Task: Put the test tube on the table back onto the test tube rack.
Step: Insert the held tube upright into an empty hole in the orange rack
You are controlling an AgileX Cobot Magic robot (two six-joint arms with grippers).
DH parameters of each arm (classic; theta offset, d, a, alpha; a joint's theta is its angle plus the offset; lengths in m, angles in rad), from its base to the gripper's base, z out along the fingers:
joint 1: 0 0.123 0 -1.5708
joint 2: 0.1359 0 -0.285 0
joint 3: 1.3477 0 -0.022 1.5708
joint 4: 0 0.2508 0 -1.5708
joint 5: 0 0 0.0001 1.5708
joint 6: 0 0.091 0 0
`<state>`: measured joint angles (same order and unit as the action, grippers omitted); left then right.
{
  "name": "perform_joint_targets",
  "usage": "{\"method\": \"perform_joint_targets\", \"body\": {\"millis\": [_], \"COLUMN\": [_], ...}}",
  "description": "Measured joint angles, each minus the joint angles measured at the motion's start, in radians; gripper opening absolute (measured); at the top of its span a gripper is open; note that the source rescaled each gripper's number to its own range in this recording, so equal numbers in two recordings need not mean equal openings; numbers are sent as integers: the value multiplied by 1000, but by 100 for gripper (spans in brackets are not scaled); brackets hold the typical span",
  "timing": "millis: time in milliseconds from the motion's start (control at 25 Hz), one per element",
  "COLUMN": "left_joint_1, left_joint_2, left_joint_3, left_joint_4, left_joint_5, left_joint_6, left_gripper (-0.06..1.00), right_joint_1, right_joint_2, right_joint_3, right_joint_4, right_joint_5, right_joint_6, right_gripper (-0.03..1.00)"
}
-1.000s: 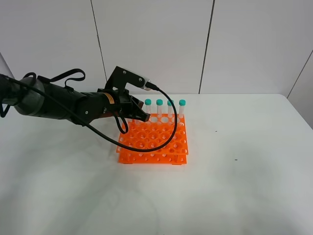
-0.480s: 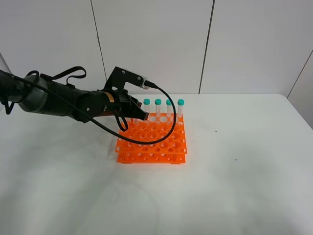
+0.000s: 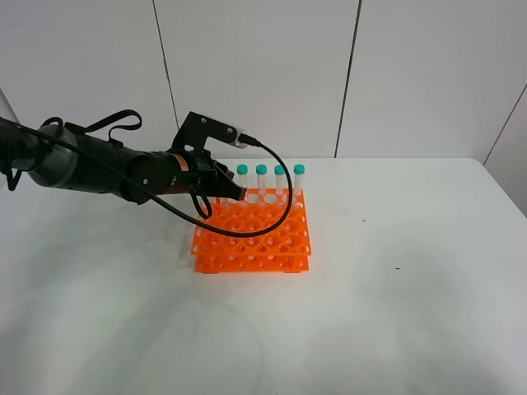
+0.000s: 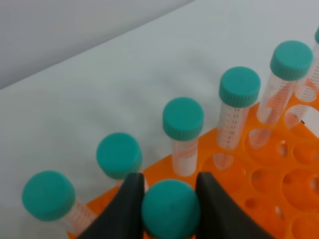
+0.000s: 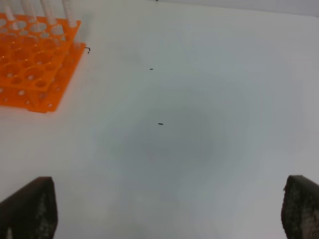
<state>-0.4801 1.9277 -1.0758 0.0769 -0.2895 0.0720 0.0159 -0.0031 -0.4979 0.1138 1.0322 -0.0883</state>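
Note:
My left gripper needs to release the test tube in the orange rack's hole (image 3: 221, 208) (image 4: 171, 230), at the spot that is just in front of the back row.
In the left wrist view my left gripper (image 4: 171, 201) is shut on the teal cap of a test tube (image 4: 171, 210), its dark fingers (image 4: 130, 199) on either side of the cap. The tube stands upright over the orange test tube rack (image 4: 279, 184), just in front of a row of several identical capped tubes (image 4: 183, 119); its lower part is hidden. In the exterior view the left gripper (image 3: 231, 193) is at the rack's (image 3: 251, 239) back left corner on the white table (image 3: 395, 313). My right gripper (image 5: 167, 206) is open and empty above bare table.
Four of the capped tubes (image 3: 280, 177) show to the right of the gripper in the rack's back row. A black cable (image 3: 272, 210) loops from the left wrist over the rack. The rack (image 5: 35, 74) shows far from the right gripper. White wall panels stand behind the table.
The left gripper has drawn back to the left, and the rack with its tubes has slid a little left and back with it. The right gripper's earlier position is not shown.

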Motion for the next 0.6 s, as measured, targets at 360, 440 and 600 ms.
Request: {"method": "perform_joint_targets", "body": {"millis": [360,440,600], "left_joint_1": [0,0,2], "left_joint_2": [14,29,34], "left_joint_3": [-4,-13,-13], "left_joint_4": [1,1,1], "left_joint_5": [-1,2,0], "left_joint_6": [-30,-32,-35], "left_gripper": [0,0,0], "right_joint_1": [0,0,0], "right_joint_2": [0,0,0], "right_joint_3": [0,0,0], "right_joint_4": [1,1,1], "right_joint_5": [0,0,0], "right_joint_6": [0,0,0], "right_gripper": [100,100,100]}}
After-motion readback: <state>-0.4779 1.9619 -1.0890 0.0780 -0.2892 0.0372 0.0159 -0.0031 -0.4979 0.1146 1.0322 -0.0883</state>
